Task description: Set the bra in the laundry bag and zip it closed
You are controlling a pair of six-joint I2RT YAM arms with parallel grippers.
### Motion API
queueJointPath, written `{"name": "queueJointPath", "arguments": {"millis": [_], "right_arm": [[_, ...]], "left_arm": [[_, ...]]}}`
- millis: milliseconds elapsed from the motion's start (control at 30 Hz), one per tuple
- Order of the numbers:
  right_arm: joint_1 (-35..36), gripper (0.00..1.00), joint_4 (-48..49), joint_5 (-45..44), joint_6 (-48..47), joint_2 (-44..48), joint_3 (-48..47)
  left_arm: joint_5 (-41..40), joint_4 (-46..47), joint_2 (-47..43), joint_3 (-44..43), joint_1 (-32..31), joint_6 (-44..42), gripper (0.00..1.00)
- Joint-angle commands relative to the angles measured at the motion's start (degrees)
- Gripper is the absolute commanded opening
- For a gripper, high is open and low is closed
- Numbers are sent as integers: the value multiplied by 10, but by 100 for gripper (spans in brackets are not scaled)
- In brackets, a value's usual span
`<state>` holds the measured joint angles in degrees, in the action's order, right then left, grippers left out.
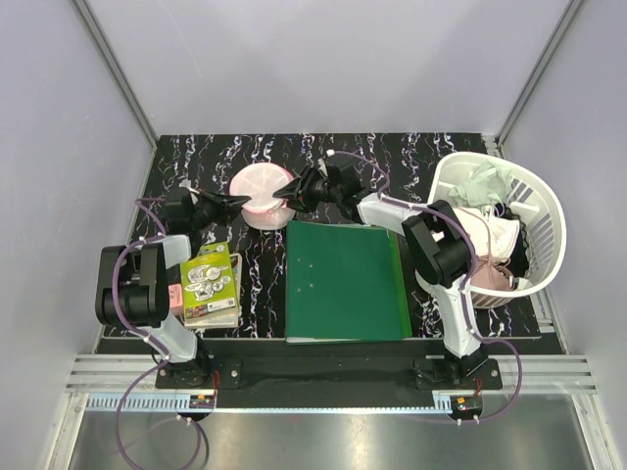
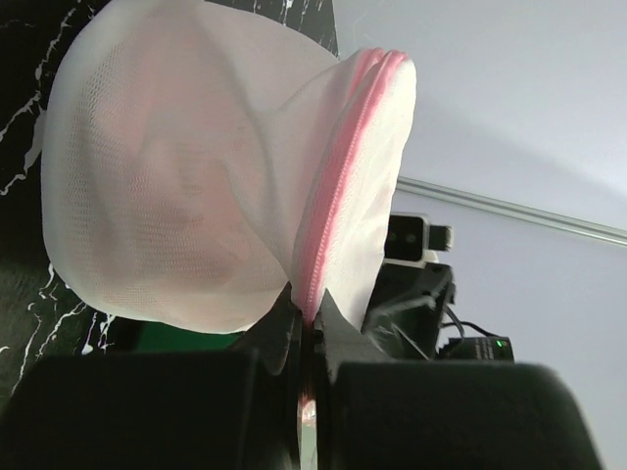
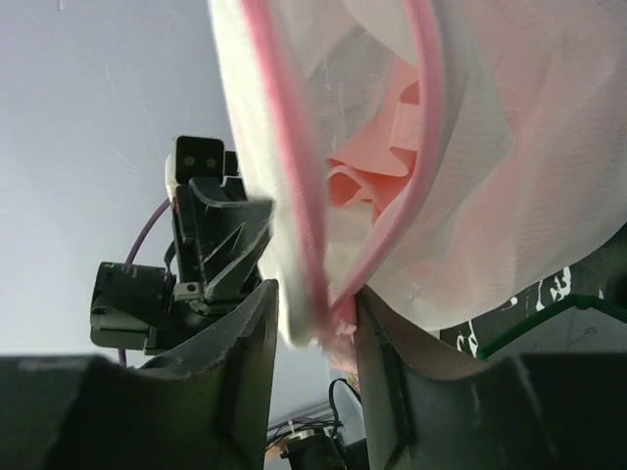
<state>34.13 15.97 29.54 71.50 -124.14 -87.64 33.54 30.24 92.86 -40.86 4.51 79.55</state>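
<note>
The pink zip rim across from the zip's end [image 3: 343, 308] is in my left gripper while the zip gapes, so my left gripper should open and take that end.
The laundry bag [image 1: 261, 188], a round white mesh pouch with a pink zip rim, is held up above the black mat between my two grippers. My left gripper [image 1: 242, 203] is shut on the pink zip rim [image 2: 338, 196] from the left, pinching it at the fingertips [image 2: 312, 315]. My right gripper [image 3: 312, 323] comes in from the right, jaws still apart, with the zip's end and a fold of mesh [image 3: 294, 225] between them. The zip gapes there, and the pink bra [image 3: 367, 162] shows inside the bag [image 3: 509, 147].
A green folder [image 1: 345, 279] lies just in front of the bag. A white slatted basket [image 1: 558, 220] holding several garments stands at the right. A printed packet [image 1: 209, 284] lies near the left arm. Grey walls close in the back and sides.
</note>
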Motion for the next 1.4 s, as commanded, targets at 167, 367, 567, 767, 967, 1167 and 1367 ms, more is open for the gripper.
{"name": "queueJointPath", "arguments": {"millis": [167,367,567,767,967,1167,1367], "right_arm": [[5,18,49,-9,54,-13,-2],[5,0,69,-16,119,-14,-5],[6,0,74,-50,181,-11,-2],[5,0,83,-60,232,-11,0],[6,0,80,-69,239,-2,4],[6,0,81,-65,237,0,10],[5,0,85,-62,237,0,11]], "left_arm": [[25,-86,-12,-123,-8,-161,34],[-267,-301,-211,-126,-57,-454,66],[-389,-287,-326,-10,-168,-497,49],[-366,-238,-291,25,-250,-520,36],[-403,-250,-212,-29,-287,-534,49],[-436,-231,-172,-48,-289,-539,44],[-455,-232,-128,-91,-289,-557,41]]}}
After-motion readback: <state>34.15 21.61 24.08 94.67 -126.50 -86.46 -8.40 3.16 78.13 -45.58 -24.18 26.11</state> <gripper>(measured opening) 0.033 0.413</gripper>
